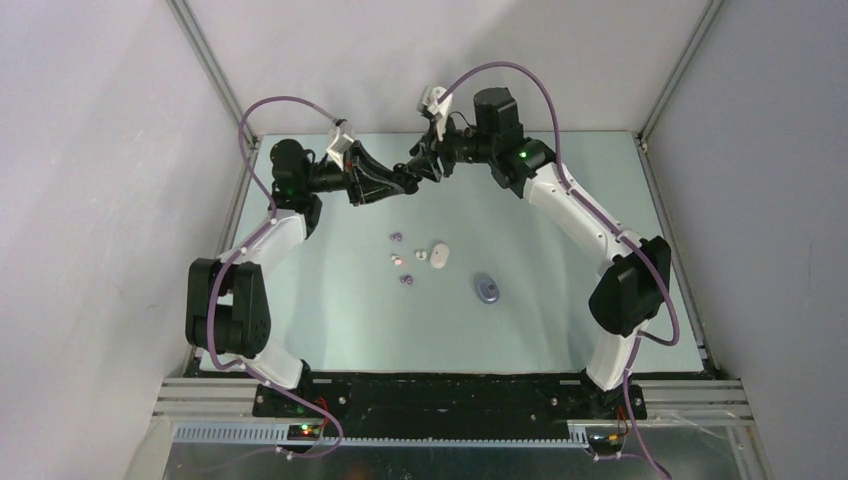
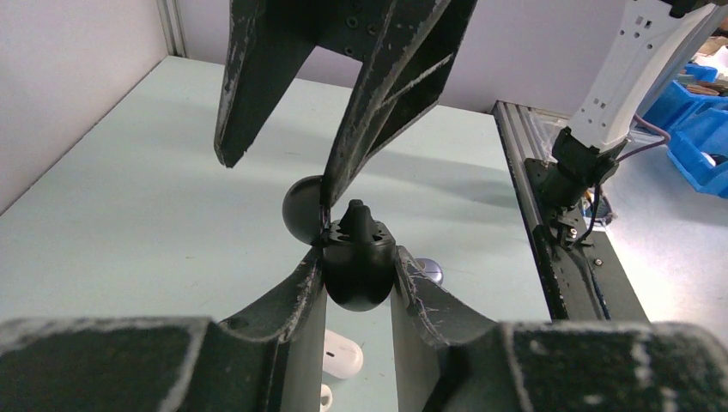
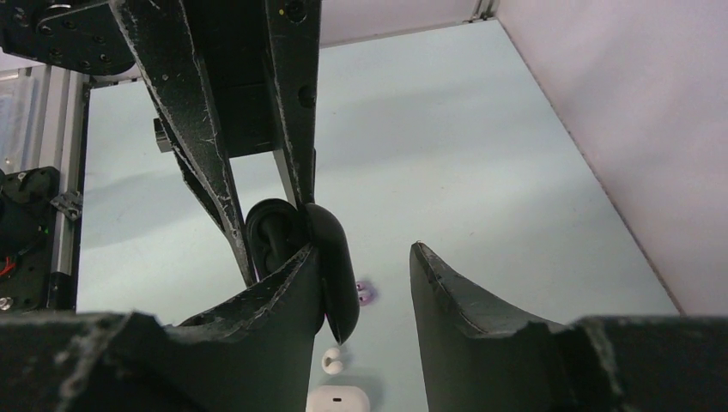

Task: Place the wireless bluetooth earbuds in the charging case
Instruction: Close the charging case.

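Observation:
Next, I set the black charging case, now held high over the table, on the bare table point(image 1: 357, 233) beside the farther purple earbud with my left gripper.
My left gripper point(image 1: 404, 183) is shut on a black charging case point(image 2: 359, 273) and holds it high above the table's far middle. The case's lid point(image 2: 300, 210) stands open, and a black earbud point(image 2: 358, 216) sticks up from the body. My right gripper point(image 1: 421, 164) is open, with one finger point(image 2: 378, 103) down between lid and body. In the right wrist view the lid point(image 3: 340, 266) rests against that finger point(image 3: 279, 309), inside the open jaws. Two purple earbuds point(image 1: 396, 237) point(image 1: 406, 281) and two white earbuds point(image 1: 396, 259) point(image 1: 421, 254) lie loose on the table.
A white oval case point(image 1: 439, 256) lies by the white buds and also shows in the left wrist view point(image 2: 342, 356). A purple-blue case point(image 1: 487, 289) lies to its right. The table point(image 1: 330, 320) has walls on three sides and a rail along its near edge.

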Tool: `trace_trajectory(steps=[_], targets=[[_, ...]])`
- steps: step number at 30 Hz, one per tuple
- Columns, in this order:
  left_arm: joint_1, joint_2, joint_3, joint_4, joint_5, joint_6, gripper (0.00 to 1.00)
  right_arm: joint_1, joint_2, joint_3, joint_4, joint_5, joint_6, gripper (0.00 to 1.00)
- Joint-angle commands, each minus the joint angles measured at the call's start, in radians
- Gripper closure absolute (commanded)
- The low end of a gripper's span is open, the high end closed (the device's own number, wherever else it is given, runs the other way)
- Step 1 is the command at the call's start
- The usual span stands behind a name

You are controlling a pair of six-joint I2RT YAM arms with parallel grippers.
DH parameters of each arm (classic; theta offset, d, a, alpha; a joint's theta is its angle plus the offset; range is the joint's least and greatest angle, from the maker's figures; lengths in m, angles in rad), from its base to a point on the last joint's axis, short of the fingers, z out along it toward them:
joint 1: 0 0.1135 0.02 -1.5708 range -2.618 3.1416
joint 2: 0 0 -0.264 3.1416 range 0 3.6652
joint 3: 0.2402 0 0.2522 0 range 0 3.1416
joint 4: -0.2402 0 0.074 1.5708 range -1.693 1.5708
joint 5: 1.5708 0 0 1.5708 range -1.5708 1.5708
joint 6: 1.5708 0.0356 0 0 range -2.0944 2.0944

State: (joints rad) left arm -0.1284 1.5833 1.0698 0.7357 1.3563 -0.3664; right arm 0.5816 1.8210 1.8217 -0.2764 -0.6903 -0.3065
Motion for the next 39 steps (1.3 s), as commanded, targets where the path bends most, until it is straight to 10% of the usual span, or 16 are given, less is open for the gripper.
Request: trace_trajectory(steps=[1, 8, 18, 39], targets=[[0.002, -0.004, 0.029, 0.036, -0.012, -0.009, 1.00, -0.017, -0.058, 0.036, 0.056, 0.011, 0.041, 0.53], [0.002, -0.009, 0.028, 0.028, -0.008, -0.003, 1.00, -0.079, -0.031, 0.040, 0.033, -0.190, 0.055, 0.54], [0.000, -0.017, 0.026, 0.015, -0.014, 0.009, 1.00, -0.079, 0.016, 0.044, -0.056, -0.364, -0.005, 0.29], [0.019, 0.044, 0.033, 0.018, -0.300, -0.270, 1.00, 0.024, -0.063, -0.070, -0.006, 0.051, -0.152, 0.28]])
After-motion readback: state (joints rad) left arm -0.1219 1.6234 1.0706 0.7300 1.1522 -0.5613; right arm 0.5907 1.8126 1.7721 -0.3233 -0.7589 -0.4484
